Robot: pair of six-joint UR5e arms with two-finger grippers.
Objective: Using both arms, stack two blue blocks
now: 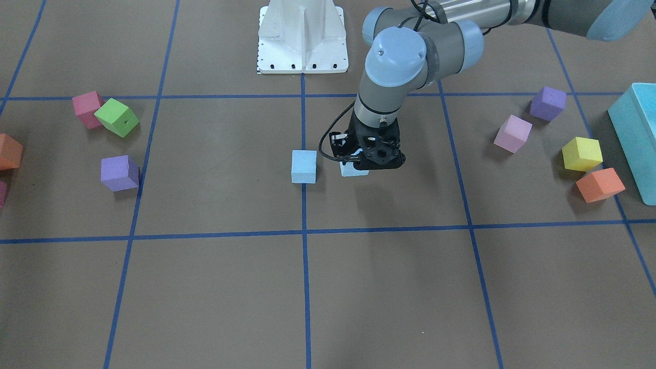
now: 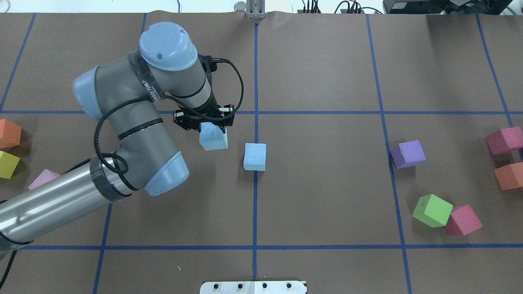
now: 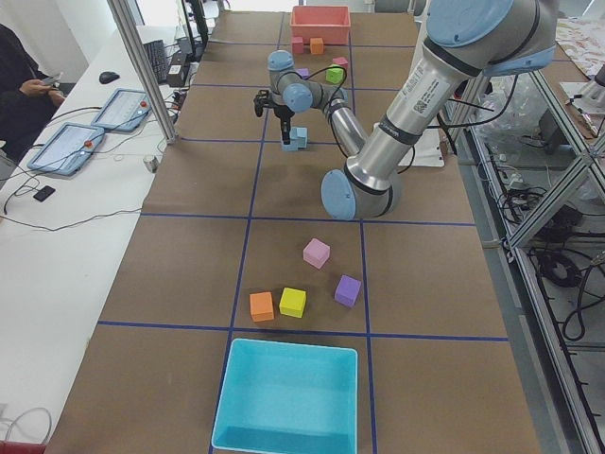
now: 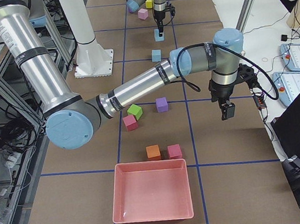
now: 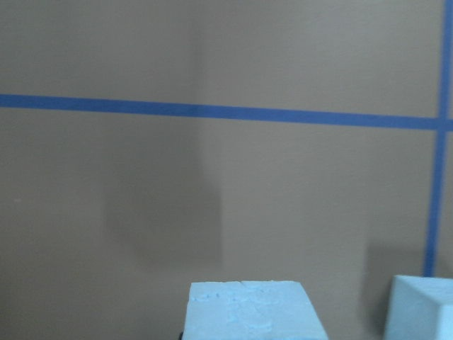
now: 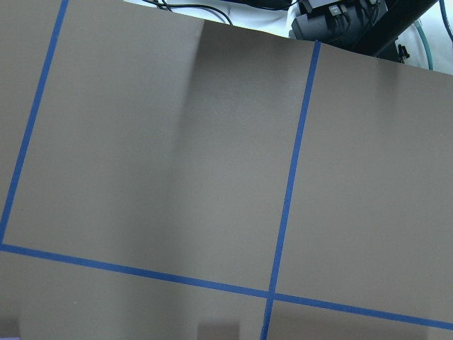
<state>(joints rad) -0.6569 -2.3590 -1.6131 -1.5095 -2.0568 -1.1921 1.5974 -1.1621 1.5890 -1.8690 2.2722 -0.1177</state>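
The robot's left gripper needs to set the pale blue block down on top of the second blue block [image 1: 304, 159] [image 5: 429, 318].
My left gripper [image 2: 210, 130] is shut on one pale blue block [image 2: 213, 141] and holds it slightly tilted, just left of the table's centre line. In the front-facing view the gripper [image 1: 370, 163] hides most of that block [image 1: 353, 171]. The second blue block [image 2: 254, 156] [image 1: 304, 166] rests on the centre tape line, a short gap to the right of the held one. In the left wrist view the held block [image 5: 248, 312] is at the bottom edge and the other block [image 5: 421, 308] is at the lower right. My right gripper [image 4: 227, 110] shows only in the exterior right view, over bare table; I cannot tell whether it is open or shut.
Purple [image 2: 407, 154], green [image 2: 432, 210] and two pink cubes [image 2: 463, 220] and an orange one lie on the right. Orange [image 2: 9, 133], yellow and pink cubes lie on the left. A turquoise box [image 1: 638, 138] and a pink tray [image 4: 152, 194] stand at the table's ends.
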